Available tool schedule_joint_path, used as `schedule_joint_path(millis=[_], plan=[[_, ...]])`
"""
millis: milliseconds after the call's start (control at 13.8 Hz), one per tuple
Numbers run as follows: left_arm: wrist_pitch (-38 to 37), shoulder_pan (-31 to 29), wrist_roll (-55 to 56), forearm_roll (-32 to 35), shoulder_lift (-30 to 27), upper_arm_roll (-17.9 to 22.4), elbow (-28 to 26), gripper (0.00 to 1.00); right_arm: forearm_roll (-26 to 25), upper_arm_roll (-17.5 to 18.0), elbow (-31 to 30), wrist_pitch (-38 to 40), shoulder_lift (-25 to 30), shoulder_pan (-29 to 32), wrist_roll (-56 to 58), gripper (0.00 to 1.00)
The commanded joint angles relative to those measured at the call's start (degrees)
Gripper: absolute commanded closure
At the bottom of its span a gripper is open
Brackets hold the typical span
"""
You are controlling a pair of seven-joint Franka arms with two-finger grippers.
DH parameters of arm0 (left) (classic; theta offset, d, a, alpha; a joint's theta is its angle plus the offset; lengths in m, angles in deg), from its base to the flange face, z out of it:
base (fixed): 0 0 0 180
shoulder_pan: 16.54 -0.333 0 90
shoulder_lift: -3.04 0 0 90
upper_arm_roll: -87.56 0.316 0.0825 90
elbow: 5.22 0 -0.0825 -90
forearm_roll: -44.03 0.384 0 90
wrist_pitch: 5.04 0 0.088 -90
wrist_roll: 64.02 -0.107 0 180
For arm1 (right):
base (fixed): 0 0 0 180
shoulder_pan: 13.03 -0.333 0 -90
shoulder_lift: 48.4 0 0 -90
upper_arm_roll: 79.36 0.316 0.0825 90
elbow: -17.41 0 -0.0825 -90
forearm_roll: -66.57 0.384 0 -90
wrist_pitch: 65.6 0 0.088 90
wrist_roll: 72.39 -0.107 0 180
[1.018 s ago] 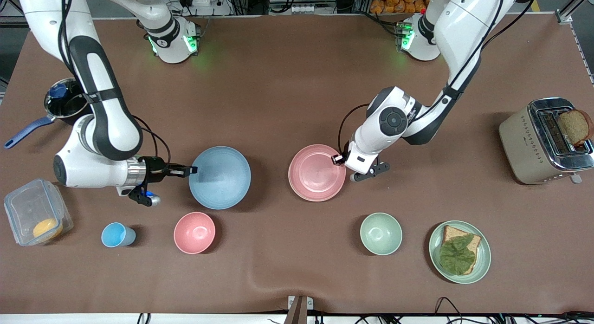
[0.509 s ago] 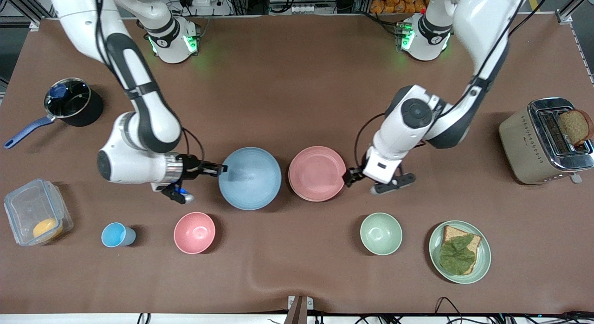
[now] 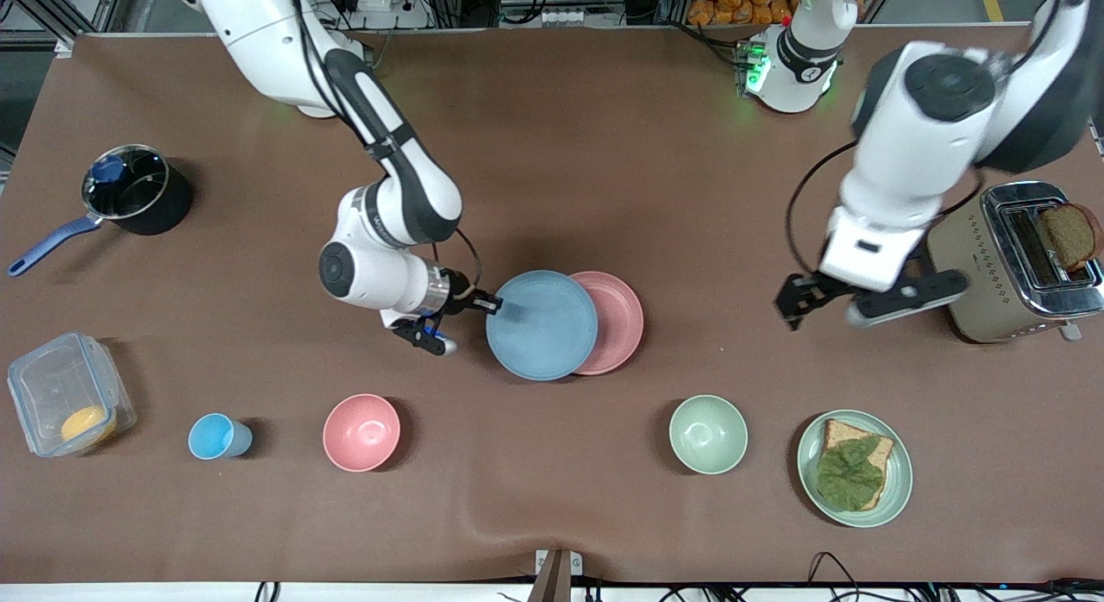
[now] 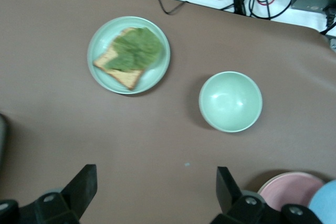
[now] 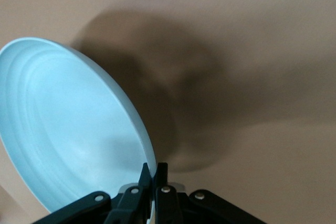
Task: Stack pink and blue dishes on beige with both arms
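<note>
My right gripper is going to set the light blue plate down squarely on top of the pink plate (image 3: 590, 322).
My right gripper (image 3: 496, 306) is shut on the rim of the light blue plate (image 3: 542, 324), which it holds tilted over the table's middle. The plate covers the edge of the pink plate (image 3: 617, 322) on the side toward the right arm's end. In the right wrist view the fingers (image 5: 154, 174) pinch the blue plate's (image 5: 68, 129) rim. My left gripper (image 3: 792, 304) hangs open and empty, high over bare table beside the toaster. In the left wrist view its gripper (image 4: 155, 192) frames bare table, with the pink plate (image 4: 291, 190) at the picture's edge. No beige plate shows.
Nearer the front camera stand a blue cup (image 3: 216, 436), a pink bowl (image 3: 361, 432), a green bowl (image 3: 708, 434) and a green plate (image 3: 897, 490) with toast. A toaster (image 3: 1009, 261) stands at the left arm's end. A pot (image 3: 134, 188) and a plastic container (image 3: 65, 395) stand at the right arm's end.
My right gripper carried the blue plate toward the pink plate until it overlaps it. My left gripper let go of the pink plate, rose and drew back toward the toaster.
</note>
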Motion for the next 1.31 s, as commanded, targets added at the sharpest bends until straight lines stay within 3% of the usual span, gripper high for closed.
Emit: schedule_joint_path(millis=[0, 291, 727, 800, 873, 945, 1236], plan=[[-6.85, 2.27, -10.96, -6.24, -4.48, 7.6, 1.81, 0.0, 1.44, -0.63, 3.04, -1.31, -1.95, -2.96, -4.68, 1.0], [-24.42, 4.74, -19.95, -8.81, -4.76, 14.04, 12.79, 0.0, 1.35, -0.63, 7.36, -3.68, -5.12, -6.48, -10.14, 1.0], [-29.8, 4.4, -22.42, -11.97, -5.46, 16.95, 12.9, 0.0, 1.44, -0.63, 6.84, -5.35, -5.74, -7.53, -10.41, 1.0], [-30.77, 4.49, -22.42, -13.19, -5.63, 17.39, 12.9, 0.0, 1.35, -0.63, 6.75, -5.35, -5.74, -7.89, -10.58, 0.67], [-31.56, 4.4, -22.6, -14.25, -6.42, 17.57, 12.81, 0.0, 1.35, -0.63, 6.66, -5.44, -5.74, -8.06, -10.93, 0.1], [-32.01, 4.57, -22.77, -14.35, -6.6, 17.83, 12.81, 0.0, 1.26, -0.71, 6.31, -5.61, -5.48, -8.68, -11.98, 0.0], [-32.63, 4.75, -25.31, -14.26, -6.6, 18.18, 12.9, 0.0, 0.3, -3.34, 2.37, -4.3, -0.31, -7.98, -12.26, 0.0]])
